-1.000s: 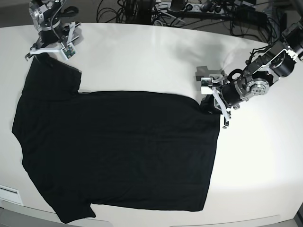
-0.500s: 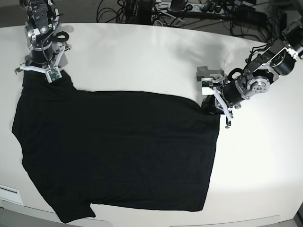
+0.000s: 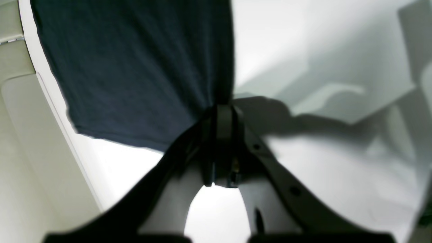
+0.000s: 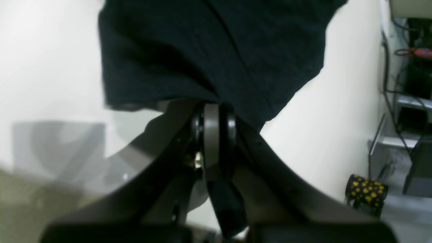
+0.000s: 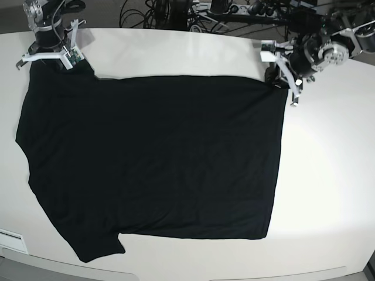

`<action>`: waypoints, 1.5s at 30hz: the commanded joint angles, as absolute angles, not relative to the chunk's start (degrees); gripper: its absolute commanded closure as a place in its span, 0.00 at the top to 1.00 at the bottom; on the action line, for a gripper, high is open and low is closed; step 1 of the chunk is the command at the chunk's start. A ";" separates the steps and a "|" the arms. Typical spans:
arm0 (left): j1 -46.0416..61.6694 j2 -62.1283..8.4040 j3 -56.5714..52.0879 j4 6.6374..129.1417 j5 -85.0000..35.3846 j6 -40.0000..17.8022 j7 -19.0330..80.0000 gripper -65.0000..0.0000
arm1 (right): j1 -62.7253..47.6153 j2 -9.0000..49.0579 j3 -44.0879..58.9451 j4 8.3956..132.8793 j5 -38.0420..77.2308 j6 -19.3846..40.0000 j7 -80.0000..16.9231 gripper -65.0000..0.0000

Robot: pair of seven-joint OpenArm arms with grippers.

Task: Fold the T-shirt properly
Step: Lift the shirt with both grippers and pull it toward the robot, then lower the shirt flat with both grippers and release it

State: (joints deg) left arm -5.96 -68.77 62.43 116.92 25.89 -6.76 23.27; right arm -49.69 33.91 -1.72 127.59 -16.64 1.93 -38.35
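Note:
My left gripper should put the near corner of the black T-shirt down on the shirt itself, midway (image 5: 274, 146) (image 3: 135, 137) along its side edge.
The black T-shirt (image 5: 152, 158) lies spread on the white table (image 5: 328, 175) with its near edge held up, plain side up; no print shows. My left gripper (image 5: 274, 82) is shut on the shirt's near left corner. The left wrist view shows its jaws (image 3: 224, 116) pinched together on the cloth's (image 3: 135, 67) edge. My right gripper (image 5: 51, 63) is shut on the near right sleeve end. The right wrist view shows its jaws (image 4: 216, 111) closed on a bunched edge of the cloth (image 4: 219, 44).
Dark cables and power strips (image 5: 176, 12) run beyond the table's near edge. A white label (image 5: 12, 240) sits at the far right table edge. A black object with yellow dots (image 4: 366, 192) stands on the floor beside the table.
Both grippers have moved toward the table's near edge, dragging the shirt's near edge with them. The shirt's near edge now lies straight and the body is stretched flatter.

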 commanded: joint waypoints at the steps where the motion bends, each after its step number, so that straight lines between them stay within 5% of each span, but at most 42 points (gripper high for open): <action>1: -5.02 -71.24 61.87 118.72 27.68 -5.19 24.69 0.00 | -51.83 34.46 -1.43 129.03 -16.97 1.43 -38.41 0.00; 10: 3.84 -78.19 61.87 123.31 37.41 -0.99 30.44 0.00 | -63.18 34.44 -1.45 130.56 -20.95 -4.93 -38.72 0.00; 21: 12.82 -78.08 61.84 127.44 42.92 -0.36 34.81 0.00 | -70.11 34.46 -1.45 130.58 -25.58 -9.85 -38.20 0.00; 27: 11.73 -78.04 56.95 127.44 45.39 2.72 31.97 0.00 | -63.24 34.50 -1.43 130.87 -32.64 -13.32 -36.86 0.00; 37: 6.83 -69.36 42.76 123.63 32.03 1.72 21.32 0.00 | -45.12 38.92 -1.43 130.80 -19.59 -7.31 -32.51 0.00; 45: 1.74 -60.66 41.28 113.21 29.26 0.91 16.64 0.00 | -37.32 38.92 -1.45 127.98 -11.77 -1.52 -29.23 0.00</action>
